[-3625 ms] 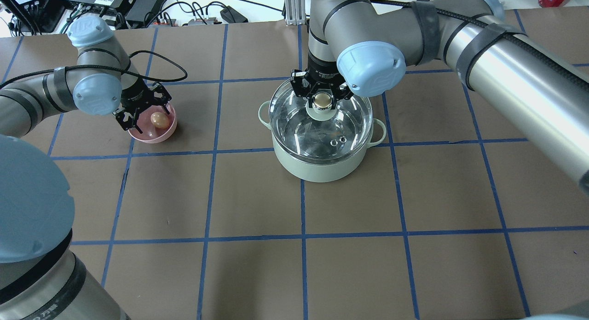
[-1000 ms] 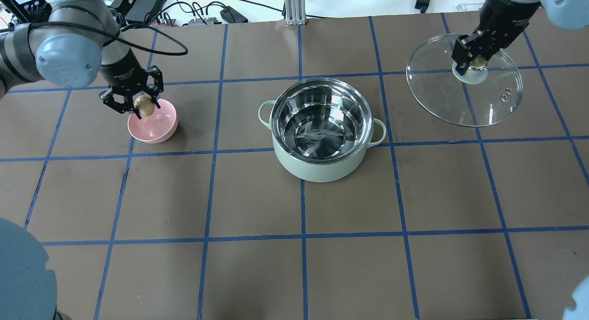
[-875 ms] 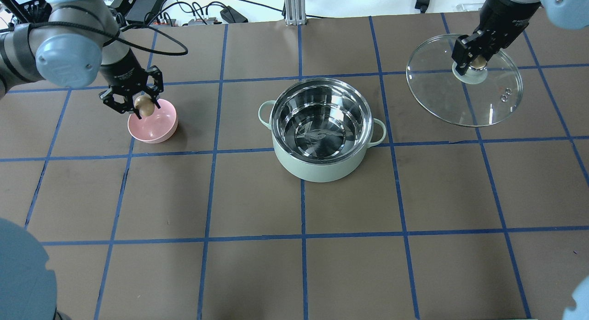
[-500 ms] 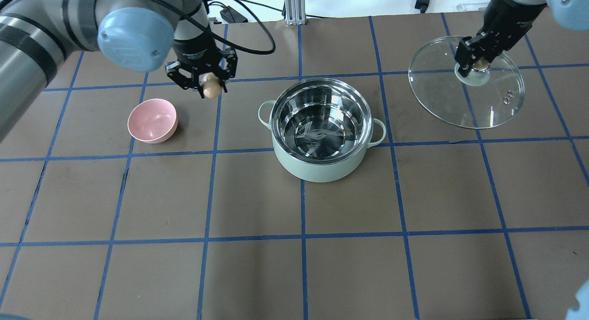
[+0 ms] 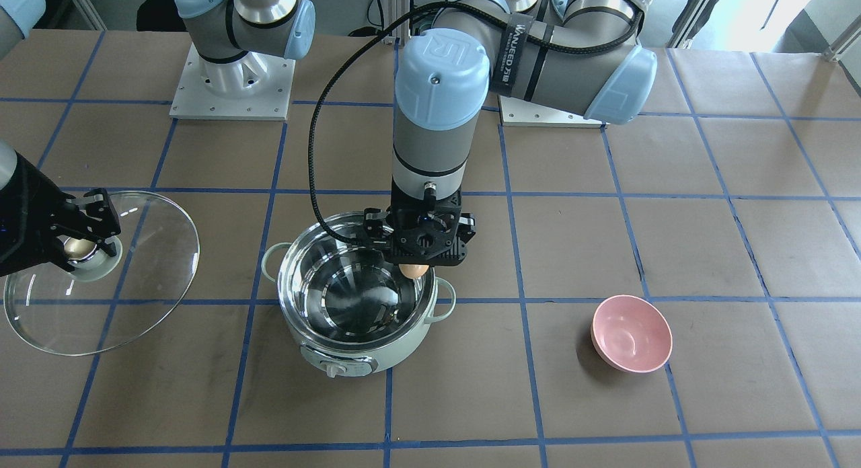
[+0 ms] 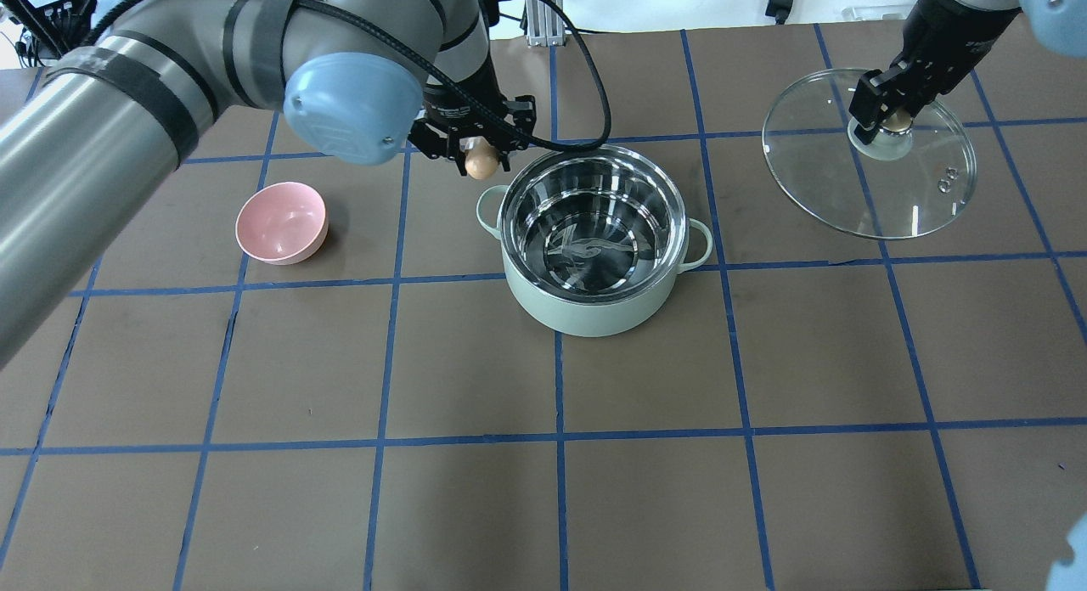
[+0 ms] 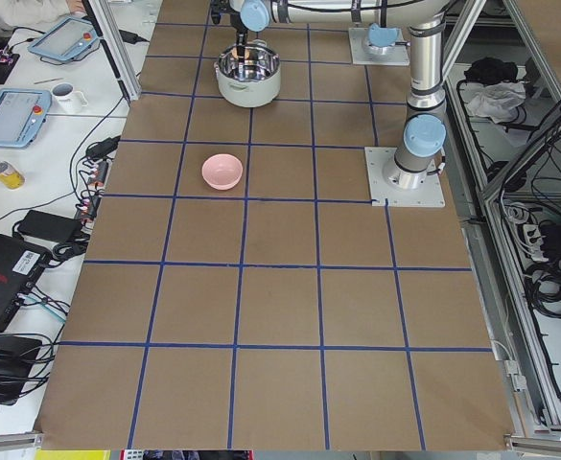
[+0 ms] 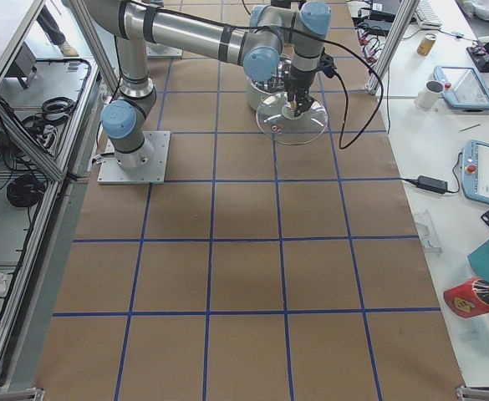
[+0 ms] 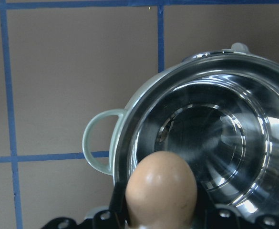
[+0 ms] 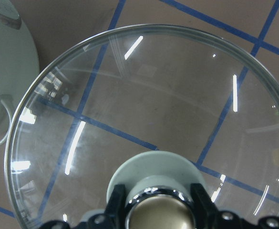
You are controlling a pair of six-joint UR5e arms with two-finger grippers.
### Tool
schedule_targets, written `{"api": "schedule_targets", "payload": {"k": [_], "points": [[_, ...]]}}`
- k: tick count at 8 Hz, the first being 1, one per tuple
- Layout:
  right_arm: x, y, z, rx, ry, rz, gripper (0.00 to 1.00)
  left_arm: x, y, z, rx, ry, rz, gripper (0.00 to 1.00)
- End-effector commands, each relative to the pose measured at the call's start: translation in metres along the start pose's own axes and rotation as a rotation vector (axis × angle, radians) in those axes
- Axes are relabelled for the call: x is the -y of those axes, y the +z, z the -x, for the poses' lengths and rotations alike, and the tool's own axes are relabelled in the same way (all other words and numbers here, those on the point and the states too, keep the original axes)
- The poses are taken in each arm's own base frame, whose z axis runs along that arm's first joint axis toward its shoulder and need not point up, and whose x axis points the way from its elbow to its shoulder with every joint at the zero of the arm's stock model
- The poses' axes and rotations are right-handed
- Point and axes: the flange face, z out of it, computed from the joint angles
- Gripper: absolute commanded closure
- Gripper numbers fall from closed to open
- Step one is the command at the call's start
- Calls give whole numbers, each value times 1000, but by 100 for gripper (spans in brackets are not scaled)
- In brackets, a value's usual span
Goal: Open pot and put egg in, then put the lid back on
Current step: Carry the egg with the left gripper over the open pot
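Note:
Next, I let go of the tan egg, now held above the pot's rim, with my left gripper on the middle of the mint-green pot's steel bottom (image 5: 358, 294) (image 9: 205, 161).
The mint-green pot (image 6: 586, 315) stands open at mid-table, its steel inside empty; it also shows in the front view (image 5: 363, 360). My left gripper (image 6: 477, 155) is shut on the tan egg (image 6: 481, 160) and holds it above the pot's far-left rim, by the loop handle. The wrist view shows the egg (image 9: 160, 193) over the rim. My right gripper (image 6: 883, 122) is shut on the knob of the glass lid (image 6: 849, 192), held tilted over the table far to the pot's right. The lid also shows in the front view (image 5: 148, 266).
An empty pink bowl (image 6: 282, 223) sits on the table to the pot's left. Blue tape lines grid the brown table top. Cables and equipment lie beyond the far edge.
My left gripper carried the egg from above the pink bowl rightward to the pot's rim. The right gripper lifted the lid off the pot and carried it far to the right.

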Motion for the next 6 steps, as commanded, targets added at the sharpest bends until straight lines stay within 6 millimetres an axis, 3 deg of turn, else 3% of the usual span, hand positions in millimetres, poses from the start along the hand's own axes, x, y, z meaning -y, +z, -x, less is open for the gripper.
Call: {"api": "schedule_targets", "payload": {"k": [1,3,5,6], "points": [[-1,1,-4,2,-6,2,100,-7,37,-42,10,14,37,100],[-2,1,-4,4,-6,-1,100,-6,80,-75,2,31,29,100],[-2,1,-4,3,0,0,100,-2,95,-79,-3,33,15,100],[-2,3,-5,-1,-1,10,100,-2,112,-79,10,28,38,100]]}}
